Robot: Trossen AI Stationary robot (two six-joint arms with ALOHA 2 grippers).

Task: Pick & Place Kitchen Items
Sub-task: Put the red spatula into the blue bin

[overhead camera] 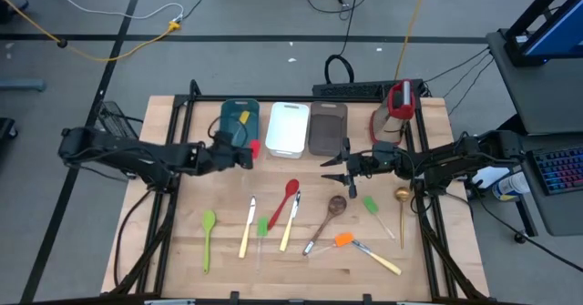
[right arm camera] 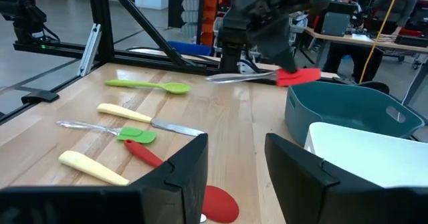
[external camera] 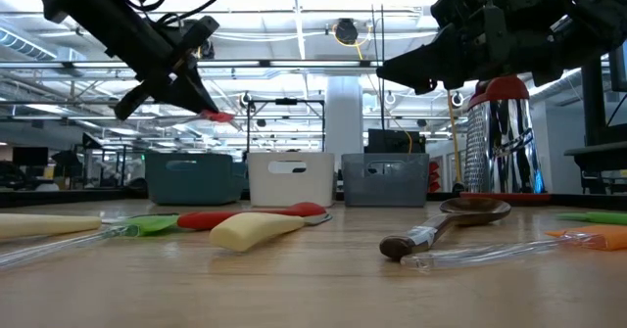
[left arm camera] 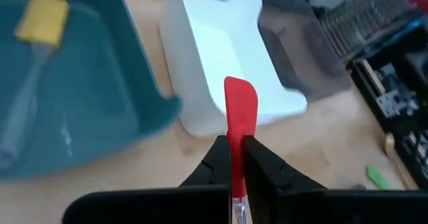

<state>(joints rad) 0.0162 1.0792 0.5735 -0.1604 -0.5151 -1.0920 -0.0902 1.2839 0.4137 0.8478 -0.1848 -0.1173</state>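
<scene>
My left gripper has the red spatula. It will let go of it inside the teal tray (overhead camera: 231,134), beside the yellow spatula.
My left gripper (overhead camera: 248,154) is shut on a red spatula (left arm camera: 241,107), in the air by the near right corner of the teal tray (overhead camera: 239,123). A yellow spatula (left arm camera: 41,18) lies in that tray. My right gripper (right arm camera: 234,177) hangs open above the table near the grey-brown tray (overhead camera: 326,128), with nothing between its fingers. Flat on the table lie a green spoon (overhead camera: 209,230), a pale-handled knife (overhead camera: 247,225), a red spoon (overhead camera: 286,199), a wooden spoon (overhead camera: 326,218), an orange spatula (overhead camera: 344,239) and a gold spoon (overhead camera: 402,203). My left gripper pinches the red spatula between its two fingers just behind the red blade (left arm camera: 235,144), where the clear handle begins. The blade sticks out past the fingertips. The clear handle (right arm camera: 234,77) runs back below the gripper. The fingers slant down from the table's left; the spatula is lifted clear, about level.
A white tray (overhead camera: 287,127) stands between the teal and grey-brown trays at the back. A red-and-white upright object (overhead camera: 399,105) stands at the back right. Two green spatulas (overhead camera: 263,225) (overhead camera: 372,205) and another knife (overhead camera: 290,223) lie among the utensils in the table's near half.
</scene>
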